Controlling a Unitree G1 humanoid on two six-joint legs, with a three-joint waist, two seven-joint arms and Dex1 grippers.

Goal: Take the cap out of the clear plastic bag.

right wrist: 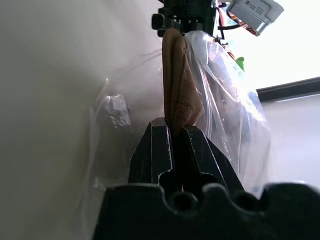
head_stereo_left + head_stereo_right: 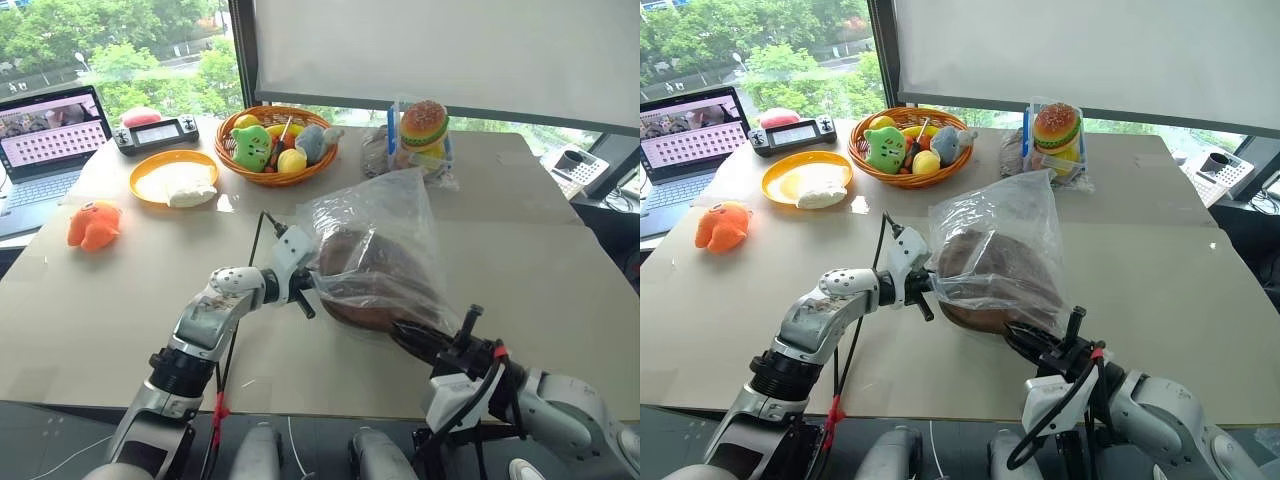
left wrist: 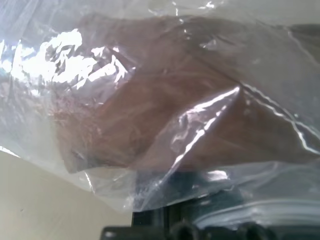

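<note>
The brown cap will go down on the table [image 2: 429, 264] in front of the burger toy, where I need to set it with my right gripper.
The clear plastic bag [image 2: 385, 215] hangs lifted above the table's middle, its crinkled top rising to a peak. Inside it is the brown cap [image 2: 365, 275], whose lower edge sticks out of the bag's near side. My left gripper [image 2: 308, 285] is shut on the bag's left edge. My right gripper [image 2: 412, 340] reaches in from the near right and is shut on the cap's protruding edge. The right wrist view shows its fingers [image 1: 155, 150] pinched on the cap [image 1: 177, 90], with the bag [image 1: 235, 115] around it. In the left wrist view the cap [image 3: 165, 100] lies behind plastic [image 3: 75, 55].
At the back stand an orange wicker basket [image 2: 232, 160] of plush toys, an orange plate [image 2: 145, 170], a wrapped bundle with a burger toy [image 2: 422, 130] and a game controller [image 2: 157, 133]. A laptop [image 2: 45, 135] and an orange plush [image 2: 94, 224] are at the left.
</note>
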